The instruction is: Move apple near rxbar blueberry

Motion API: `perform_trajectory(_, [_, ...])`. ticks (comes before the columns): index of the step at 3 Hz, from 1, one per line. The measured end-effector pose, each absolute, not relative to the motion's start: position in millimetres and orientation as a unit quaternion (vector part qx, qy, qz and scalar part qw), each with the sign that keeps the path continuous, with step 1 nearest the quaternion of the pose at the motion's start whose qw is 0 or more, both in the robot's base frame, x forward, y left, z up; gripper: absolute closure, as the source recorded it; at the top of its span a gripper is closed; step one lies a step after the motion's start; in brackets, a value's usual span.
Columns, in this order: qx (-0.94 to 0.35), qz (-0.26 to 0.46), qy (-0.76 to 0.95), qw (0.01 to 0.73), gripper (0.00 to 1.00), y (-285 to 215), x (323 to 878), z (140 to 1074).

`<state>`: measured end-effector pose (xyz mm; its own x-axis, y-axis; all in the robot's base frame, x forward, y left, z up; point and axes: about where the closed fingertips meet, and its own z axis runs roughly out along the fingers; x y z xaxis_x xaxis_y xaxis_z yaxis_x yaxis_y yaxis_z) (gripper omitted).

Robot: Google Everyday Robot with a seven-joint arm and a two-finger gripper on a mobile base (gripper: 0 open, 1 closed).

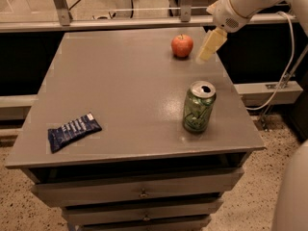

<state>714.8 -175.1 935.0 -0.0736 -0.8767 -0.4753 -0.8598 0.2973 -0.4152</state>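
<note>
Next, my gripper goes to the red apple behind the green can and closes around the apple's sides (182,46), because it goes near the rxbar blueberry.
The red apple (182,45) stands on the grey table (120,90) near its far right corner. The rxbar blueberry (73,131), a flat dark-blue wrapper with white lettering, lies near the front left edge, far from the apple. My gripper (211,46) hangs from the arm at the upper right, just right of the apple and a little above the table, apart from the apple and holding nothing.
A green drink can (198,107) with an opened top stands at the right side of the table, in front of the apple. Drawers (139,192) sit under the tabletop. A white cable (284,76) hangs at the right. A rail (120,23) runs behind the table.
</note>
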Motion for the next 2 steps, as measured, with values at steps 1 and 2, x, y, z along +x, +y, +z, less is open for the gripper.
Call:
perform_trajectory(1, [-0.535, 0.001, 0.76, 0.368, 0.0, -169, 751, 930])
perform_trajectory(2, [-0.478, 0.022, 0.788, 0.387, 0.0, -171, 773, 916])
